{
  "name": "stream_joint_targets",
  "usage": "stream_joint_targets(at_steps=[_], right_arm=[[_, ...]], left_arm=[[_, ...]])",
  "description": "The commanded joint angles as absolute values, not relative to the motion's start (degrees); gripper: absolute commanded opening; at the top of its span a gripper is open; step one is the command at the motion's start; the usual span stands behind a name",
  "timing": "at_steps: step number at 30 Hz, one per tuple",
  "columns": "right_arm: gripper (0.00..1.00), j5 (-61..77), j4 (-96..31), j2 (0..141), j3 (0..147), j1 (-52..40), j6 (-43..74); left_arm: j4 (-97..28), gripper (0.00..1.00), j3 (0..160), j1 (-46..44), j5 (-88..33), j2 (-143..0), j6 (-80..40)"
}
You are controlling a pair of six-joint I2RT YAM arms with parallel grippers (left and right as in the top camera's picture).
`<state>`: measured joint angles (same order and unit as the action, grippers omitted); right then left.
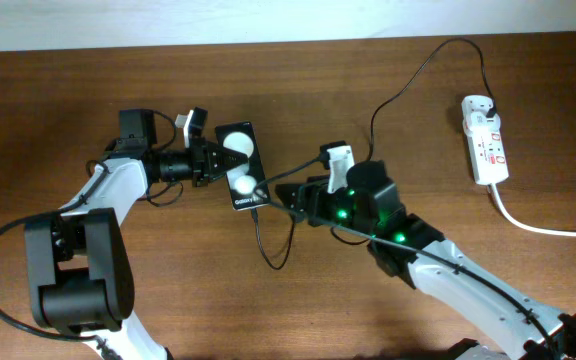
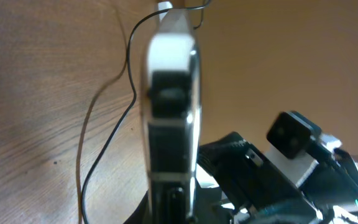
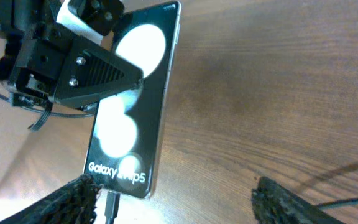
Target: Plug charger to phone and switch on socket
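Observation:
The robot's left gripper will let go of the black phone on the wooden table (image 1: pixel 272 192) next to the open fingers of the robot's right gripper.
The black phone (image 1: pixel 241 166) is held above the table with two white spots on its screen. My left gripper (image 1: pixel 211 160) is shut on its left edge; in the right wrist view one finger (image 3: pixel 98 65) lies over the screen of the phone (image 3: pixel 135 124). The left wrist view shows the phone edge-on (image 2: pixel 170 112) between my jaws (image 2: pixel 173 208). The charger cable (image 1: pixel 268 250) loops up to the phone's bottom end, where its connector (image 3: pixel 109 205) sits in the port. My right gripper (image 1: pixel 286 193) is open and empty just right of that end, its fingers spread wide (image 3: pixel 174 191). The white socket (image 1: pixel 485 139) lies at the far right.
The socket's thick white cord (image 1: pixel 548 230) runs off the right edge. The thin black cable (image 1: pixel 408 85) arcs from the socket towards the right arm. The right arm's body (image 2: pixel 278 168) is close beside the phone. The wooden table (image 1: pixel 298 80) extends behind.

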<state>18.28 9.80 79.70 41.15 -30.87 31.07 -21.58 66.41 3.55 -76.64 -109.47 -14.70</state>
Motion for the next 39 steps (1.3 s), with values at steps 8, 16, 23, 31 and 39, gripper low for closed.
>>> stream_joint_targets(at_steps=[8,16,23,31,39], right_arm=[[0.48,38.3,5.8,79.2,41.5,-25.8,25.3],[0.53,36.4,0.2,80.8,41.5,-25.8,23.9],[0.99,28.0,-7.2,80.8,41.5,-20.9,22.3],[0.99,20.7,-9.3,80.8,41.5,-20.9,22.3],[0.99,20.7,-9.3,80.8,41.5,-20.9,22.3]], left_arm=[[-20.4,0.0,66.4,-4.9,-89.4,-107.9,-4.2],[-18.6,0.0,66.4,-5.6,-89.7,-107.9,-4.2],[-19.1,0.0,66.4,-5.6,-62.3,-107.9,-10.2],[-21.5,0.0,66.4,-5.7,-43.0,-107.9,-11.3],[-21.8,0.0,66.4,-10.2,-34.5,-107.9,-12.8]])
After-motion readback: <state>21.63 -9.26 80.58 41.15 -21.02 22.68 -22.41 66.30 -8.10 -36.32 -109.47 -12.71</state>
